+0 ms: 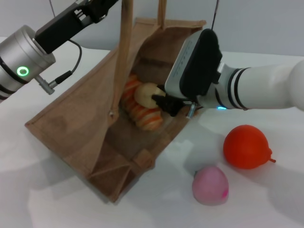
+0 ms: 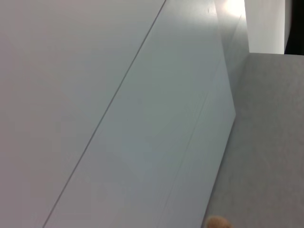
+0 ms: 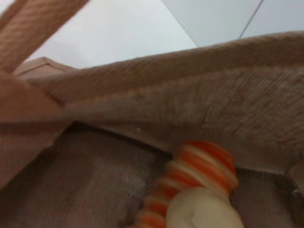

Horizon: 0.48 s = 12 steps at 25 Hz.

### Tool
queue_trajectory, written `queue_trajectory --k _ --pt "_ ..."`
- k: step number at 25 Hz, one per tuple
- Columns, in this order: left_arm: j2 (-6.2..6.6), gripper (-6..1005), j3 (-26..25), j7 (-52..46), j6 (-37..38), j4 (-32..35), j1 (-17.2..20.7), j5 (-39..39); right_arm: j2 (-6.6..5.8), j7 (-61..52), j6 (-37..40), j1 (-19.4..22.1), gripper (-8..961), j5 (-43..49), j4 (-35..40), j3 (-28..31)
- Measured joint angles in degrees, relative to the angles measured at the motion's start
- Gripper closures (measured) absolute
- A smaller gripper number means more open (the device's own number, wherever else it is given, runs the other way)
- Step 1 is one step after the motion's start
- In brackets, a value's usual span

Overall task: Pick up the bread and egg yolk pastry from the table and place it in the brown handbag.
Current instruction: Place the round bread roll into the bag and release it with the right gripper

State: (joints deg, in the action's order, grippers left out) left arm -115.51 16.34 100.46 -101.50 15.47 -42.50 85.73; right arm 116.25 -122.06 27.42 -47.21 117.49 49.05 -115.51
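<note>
Next, I release the brown handbag's handle from my left gripper over the bag's opening (image 1: 128, 70), by the striped bread's far end.
The brown handbag (image 1: 80, 128) lies tilted on the table with its mouth toward my right arm. The striped orange and cream bread (image 1: 140, 116) lies inside it, also in the right wrist view (image 3: 199, 164). The pale egg yolk pastry (image 1: 145, 94) sits on top of the bread, right at the tip of my right gripper (image 1: 165, 103), which reaches into the bag's mouth. It shows in the right wrist view (image 3: 204, 211) too. My left arm (image 1: 28, 52) reaches up to the bag's raised handle (image 1: 126, 42); its gripper is cut off at the top edge.
A smooth orange-red round fruit (image 1: 247, 146) and a pink peach-like ball (image 1: 210, 185) lie on the white table (image 1: 266, 199) to the right of the bag. The left wrist view shows grey wall panels and a small tan object at the bottom edge.
</note>
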Motion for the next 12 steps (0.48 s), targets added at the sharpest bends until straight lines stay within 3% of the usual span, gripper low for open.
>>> queue_trajectory --k 3,8,12 --pt "0.27 865 0.0 0.0 0.43 0.08 0.58 0.16 0.01 0.01 -2.0 -0.07 792 0.0 0.1 -2.23" --pt "0.56 864 0.0 0.07 2.41 0.1 1.15 0.24 0.07 -0.27 -5.05 0.22 681 0.01 0.75 -4.81" --pt "0.56 864 0.0 0.46 4.74 0.11 1.37 0.24 0.12 -0.38 -5.39 0.39 426 -0.44 1.13 -5.01"
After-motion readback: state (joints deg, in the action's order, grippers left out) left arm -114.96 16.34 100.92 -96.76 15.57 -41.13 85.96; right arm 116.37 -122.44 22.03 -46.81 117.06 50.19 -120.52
